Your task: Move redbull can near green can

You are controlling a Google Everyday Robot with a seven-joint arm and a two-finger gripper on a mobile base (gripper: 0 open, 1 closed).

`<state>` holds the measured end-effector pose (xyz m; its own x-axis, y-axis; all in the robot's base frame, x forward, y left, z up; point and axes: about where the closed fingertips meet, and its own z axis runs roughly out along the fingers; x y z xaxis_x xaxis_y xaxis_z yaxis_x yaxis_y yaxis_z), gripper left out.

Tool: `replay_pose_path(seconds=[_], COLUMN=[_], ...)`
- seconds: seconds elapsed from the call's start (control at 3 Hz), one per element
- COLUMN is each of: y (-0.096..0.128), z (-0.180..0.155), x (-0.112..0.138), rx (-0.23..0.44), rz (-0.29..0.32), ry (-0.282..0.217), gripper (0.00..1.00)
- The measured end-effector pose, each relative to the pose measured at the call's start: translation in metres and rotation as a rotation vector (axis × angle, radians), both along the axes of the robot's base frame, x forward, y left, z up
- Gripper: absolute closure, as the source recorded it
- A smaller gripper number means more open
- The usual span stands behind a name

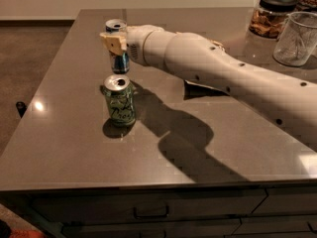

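Next, I release the redbull can, now upright behind the green can, on the shadowed table [147, 98] beside the green can, slightly behind it.
The redbull can [119, 62], slim and blue-and-silver, is upright at the far left of the dark table [69, 133]. My gripper [115, 43] is shut around its middle, with a tan finger [113, 42] across the can's front. My white arm reaches in from the right. The green can [120, 103], wider and with pale lettering, stands upright just in front of the redbull can, a short gap apart. The bottom of the redbull can shows just above the green can's top.
A lidded jar of snacks [270, 15] and a clear cup [298, 37] stand at the back right. A flat packet [200, 89] lies partly under my arm. The table's left edge is close to both cans.
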<state>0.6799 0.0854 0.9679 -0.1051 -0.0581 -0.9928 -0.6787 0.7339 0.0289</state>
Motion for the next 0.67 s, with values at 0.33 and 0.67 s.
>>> replay_pose_path(seconds=[0.33, 0.67], y=[-0.018, -0.038], z=[-0.011, -0.018], x=[-0.013, -0.032], rx=[0.013, 0.006], rz=[-0.025, -0.046], ry=[0.011, 0.005], gripper=[1.0, 1.0])
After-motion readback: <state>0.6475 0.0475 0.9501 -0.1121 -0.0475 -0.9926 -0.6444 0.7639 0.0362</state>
